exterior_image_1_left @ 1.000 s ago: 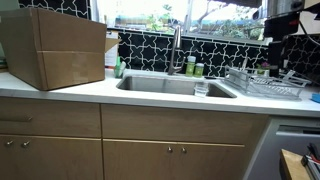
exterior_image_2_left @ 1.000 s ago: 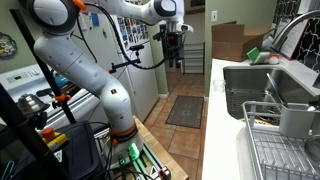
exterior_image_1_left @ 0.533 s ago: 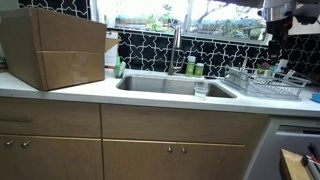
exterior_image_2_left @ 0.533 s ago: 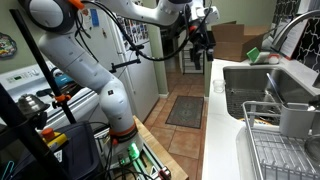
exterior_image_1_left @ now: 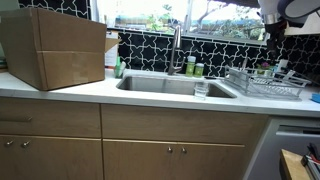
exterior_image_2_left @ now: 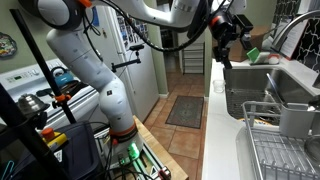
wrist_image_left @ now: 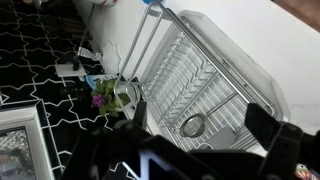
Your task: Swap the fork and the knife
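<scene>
The gripper I have will close on the top of the silver utensil [exterior_image_1_left: 244,67] [wrist_image_left: 228,140] that stands in the grey holder, at the end of the dish rack next to the sink.
My gripper [wrist_image_left: 199,116] is open and empty, with both dark fingers [wrist_image_left: 262,122] showing at the bottom of the wrist view. It hangs high above a wire dish rack [wrist_image_left: 200,60]. A round metal strainer [wrist_image_left: 193,126] lies in the rack under it. In an exterior view the gripper [exterior_image_2_left: 228,52] is in the air over the counter's near end by the sink [exterior_image_2_left: 250,85]. I cannot make out a fork or a knife. Some thin utensils [exterior_image_2_left: 262,122] lie in the rack, too small to name.
A cardboard box [exterior_image_1_left: 55,48] stands on the counter beside the sink [exterior_image_1_left: 170,85]. There is a faucet [exterior_image_1_left: 176,50], a small glass [exterior_image_1_left: 201,88], the dish rack [exterior_image_1_left: 265,85] and a grey holder [exterior_image_2_left: 297,120]. Bottles line the tiled wall.
The arm has swung from over the floor toward the counter and sink and risen. The gripper stays open and empty.
</scene>
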{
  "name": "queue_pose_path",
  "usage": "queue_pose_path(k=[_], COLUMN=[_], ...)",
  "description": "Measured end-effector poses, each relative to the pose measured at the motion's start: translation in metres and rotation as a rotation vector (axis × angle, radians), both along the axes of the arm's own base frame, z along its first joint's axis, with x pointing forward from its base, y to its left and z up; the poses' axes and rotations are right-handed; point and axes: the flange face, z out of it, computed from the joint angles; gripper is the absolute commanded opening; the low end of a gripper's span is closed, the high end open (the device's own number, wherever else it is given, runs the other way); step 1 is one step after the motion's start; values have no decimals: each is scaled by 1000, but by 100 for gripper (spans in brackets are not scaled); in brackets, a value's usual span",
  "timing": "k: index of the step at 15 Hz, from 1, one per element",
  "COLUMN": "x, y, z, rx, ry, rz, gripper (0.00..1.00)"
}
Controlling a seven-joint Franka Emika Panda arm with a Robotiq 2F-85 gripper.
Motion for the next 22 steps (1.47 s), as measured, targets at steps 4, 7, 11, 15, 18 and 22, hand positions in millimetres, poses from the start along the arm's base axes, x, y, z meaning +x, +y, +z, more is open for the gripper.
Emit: queue_pose_path(k=[4, 7, 11, 15, 18, 22], x=[5, 6, 8, 23, 38, 56], y=[-9, -39, -64, -66, -65, -66], z=[1, -1, -14, -32, -44, -61], rx=[26, 88, 230, 282, 268, 235], ry=[-31, -95, -141, -112, -105, -114], rz=[62, 178, 298, 348, 378, 369], gripper=[100, 100, 100, 100, 98, 94])
